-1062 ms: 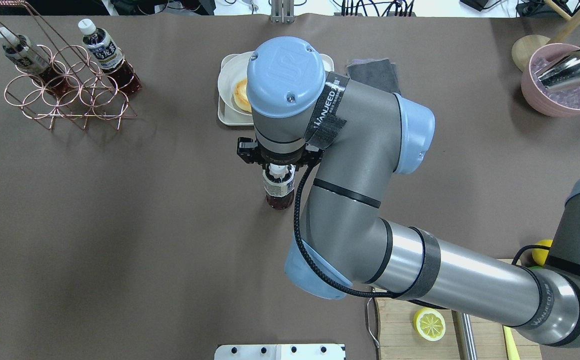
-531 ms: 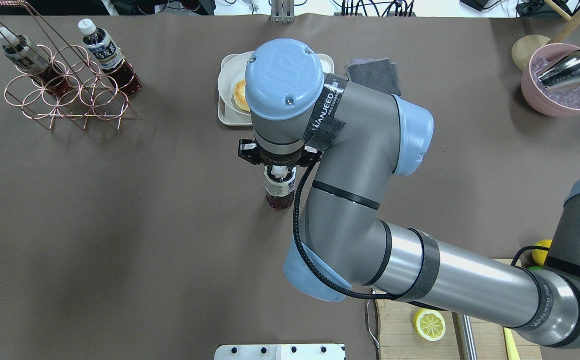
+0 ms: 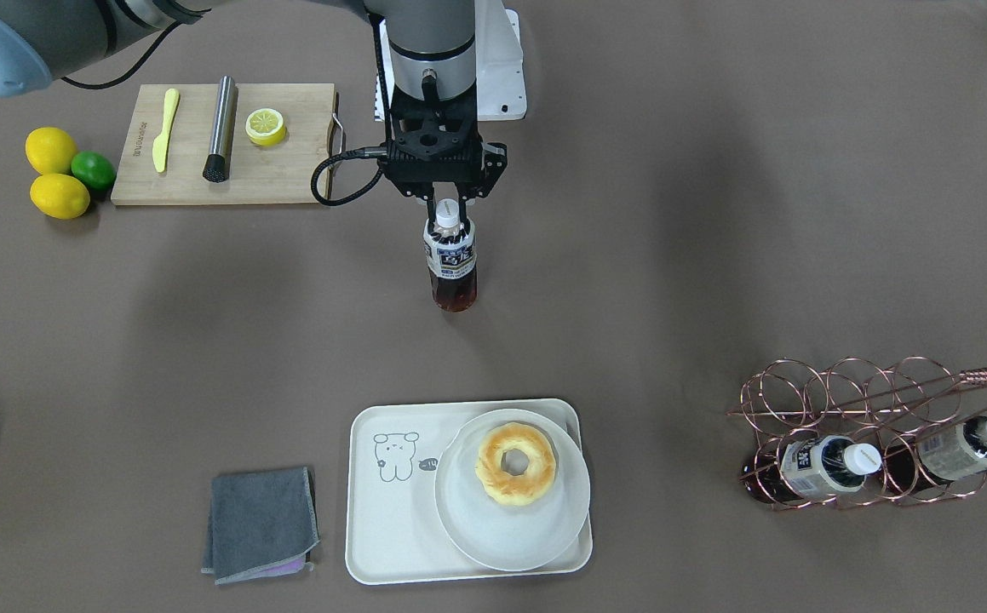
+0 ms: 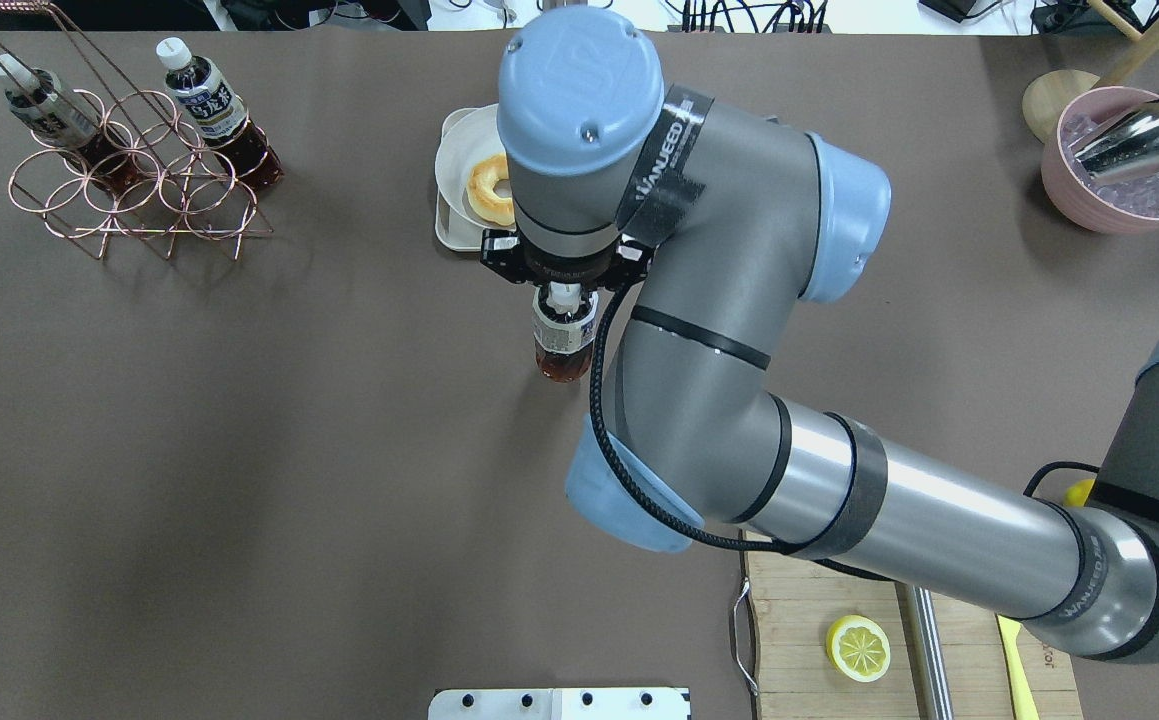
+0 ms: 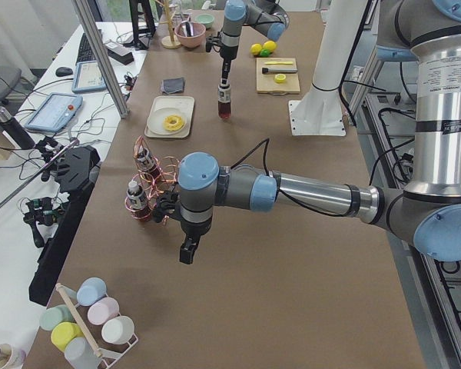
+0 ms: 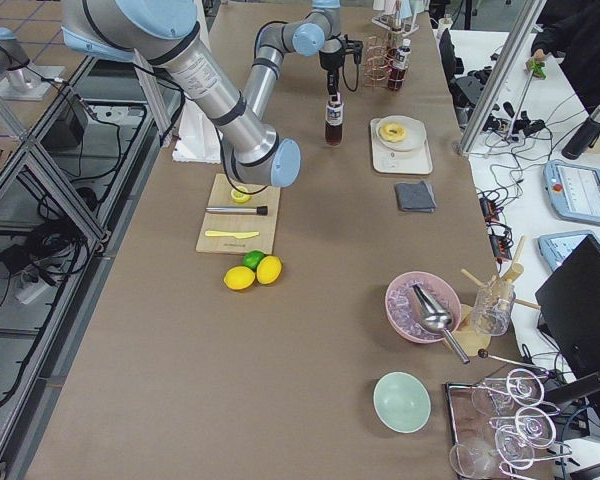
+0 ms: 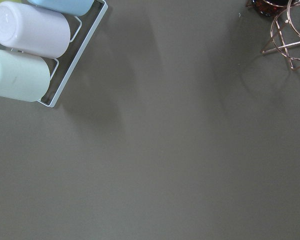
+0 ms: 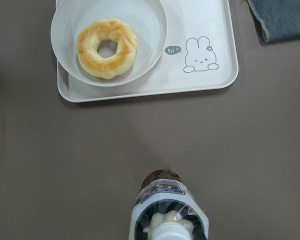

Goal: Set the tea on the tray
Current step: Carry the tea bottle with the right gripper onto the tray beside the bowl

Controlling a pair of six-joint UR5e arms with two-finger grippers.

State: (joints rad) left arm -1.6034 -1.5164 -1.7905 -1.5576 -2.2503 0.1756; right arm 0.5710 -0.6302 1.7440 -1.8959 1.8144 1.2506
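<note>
My right gripper needs to set the tea down on the cream tray's bare part (image 3: 393, 500) (image 8: 198, 18) just beyond the drawing, beside the white plate.
The tea (image 3: 450, 264) is a small bottle with a white cap, and it hangs upright in my right gripper (image 3: 447, 209), which is shut on its neck. It also shows in the overhead view (image 4: 561, 340) under the gripper (image 4: 563, 292), and in the right wrist view (image 8: 167, 210). The cream tray (image 3: 399, 519) lies further out on the table, apart from the bottle; its bare part with the drawing shows in the right wrist view (image 8: 200, 30). My left gripper (image 5: 186, 252) shows only in the exterior left view, so I cannot tell whether it is open or shut.
A white plate (image 3: 493, 536) with a doughnut (image 3: 515, 464) fills one half of the tray. A grey cloth (image 3: 259, 524) lies beside it. A copper rack (image 3: 868, 434) holds two more bottles. A cutting board (image 3: 195, 179) and lemons (image 3: 54, 174) lie near the robot.
My right arm has risen and carried the bottle toward the tray. The doughnut, partly hidden by the wrist before, now shows more.
</note>
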